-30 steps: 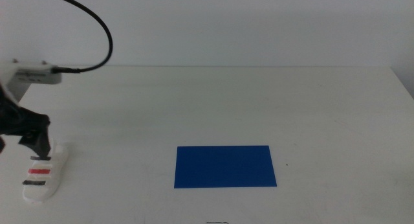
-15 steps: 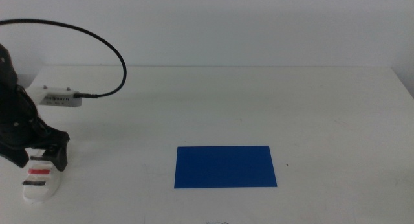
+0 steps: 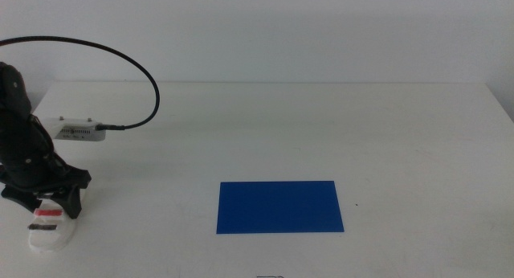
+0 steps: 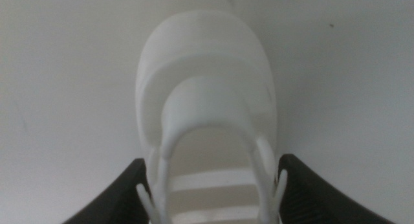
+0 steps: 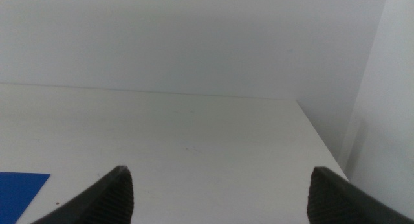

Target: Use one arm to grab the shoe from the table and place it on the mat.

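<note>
My left gripper is going to set the white shoe down lengthwise on the middle of the blue mat (image 3: 273,202).
The white shoe (image 3: 48,230) with a red strap lies near the table's front left corner. My left gripper (image 3: 50,201) is down over the shoe's far end. In the left wrist view the shoe (image 4: 204,68) fills the gap between the two dark jaws of the left gripper (image 4: 212,160), which have closed on it, one on each side. The blue mat (image 3: 279,206) lies flat at the front middle of the table (image 3: 321,125), well to the right of the shoe. My right gripper (image 5: 220,175) is open and empty and is out of the middle view.
A black cable loop (image 3: 140,65) and a small white box (image 3: 76,130) ride on the left arm above the shoe. A corner of the mat (image 5: 19,185) shows in the right wrist view. The table's right edge (image 5: 323,146) is near the right gripper.
The left arm has swung in over the shoe and lowered, so its jaws now straddle the shoe's far end. The shoe and the mat have not moved.
</note>
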